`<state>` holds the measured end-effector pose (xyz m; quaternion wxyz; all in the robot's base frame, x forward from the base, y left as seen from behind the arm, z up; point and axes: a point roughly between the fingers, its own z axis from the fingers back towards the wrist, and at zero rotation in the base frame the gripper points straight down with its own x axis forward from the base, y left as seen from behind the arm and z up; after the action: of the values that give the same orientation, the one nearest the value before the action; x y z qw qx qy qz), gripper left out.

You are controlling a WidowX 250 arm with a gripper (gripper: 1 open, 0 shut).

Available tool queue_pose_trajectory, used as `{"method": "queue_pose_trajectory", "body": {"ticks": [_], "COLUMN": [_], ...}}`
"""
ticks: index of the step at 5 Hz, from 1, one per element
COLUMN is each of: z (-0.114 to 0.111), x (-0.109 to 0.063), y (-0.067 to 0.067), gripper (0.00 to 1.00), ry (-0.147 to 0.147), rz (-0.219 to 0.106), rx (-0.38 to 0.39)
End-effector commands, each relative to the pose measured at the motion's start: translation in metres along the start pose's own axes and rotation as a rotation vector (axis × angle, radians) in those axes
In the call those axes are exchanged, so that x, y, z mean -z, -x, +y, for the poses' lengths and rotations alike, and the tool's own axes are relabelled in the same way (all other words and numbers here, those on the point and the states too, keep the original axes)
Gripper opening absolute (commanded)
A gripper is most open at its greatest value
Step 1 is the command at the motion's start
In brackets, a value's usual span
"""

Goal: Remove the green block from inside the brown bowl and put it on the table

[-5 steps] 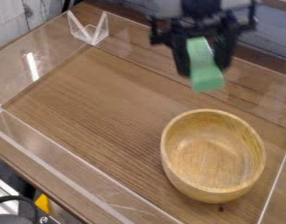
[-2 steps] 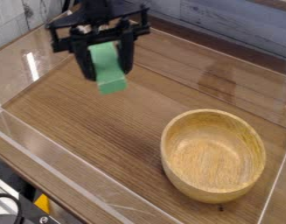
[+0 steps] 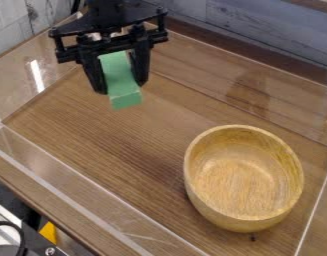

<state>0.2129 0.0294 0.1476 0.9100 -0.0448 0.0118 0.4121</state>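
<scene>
The green block, now held well above the wood, will be let go by my gripper on the bare wood of the table (image 3: 135, 174), in between the brown bowl and the clear acrylic side.
My gripper (image 3: 116, 70) hangs over the far left part of the table (image 3: 139, 150), pointing down and shut on the green block (image 3: 120, 80). The block stands on end between the black fingers (image 3: 94, 75), its lower end well above the wood. The brown bowl (image 3: 245, 177) sits at the front right with nothing inside it, well apart from the gripper.
Clear acrylic walls (image 3: 72, 195) edge the table on the left and front. A tiled wall (image 3: 273, 20) stands behind the table.
The gripper has carried the green block from above the bowl's far side leftward across the table and slightly lower. Since the last earlier frame it has barely shifted.
</scene>
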Motion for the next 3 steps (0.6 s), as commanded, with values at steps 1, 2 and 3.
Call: {"method": "queue_pose_trajectory", "body": {"ticks": [1, 2, 3], "z": [-0.012, -0.018, -0.012], "x": [0.001, 0.011, 0.032], "y": [0.001, 0.004, -0.002], "gripper": [0.00, 0.00, 0.00], "ry": [0.013, -0.001, -0.012], "rz": [-0.033, -0.045, -0.055], "rx": [0.031, 0.053, 0.067]}}
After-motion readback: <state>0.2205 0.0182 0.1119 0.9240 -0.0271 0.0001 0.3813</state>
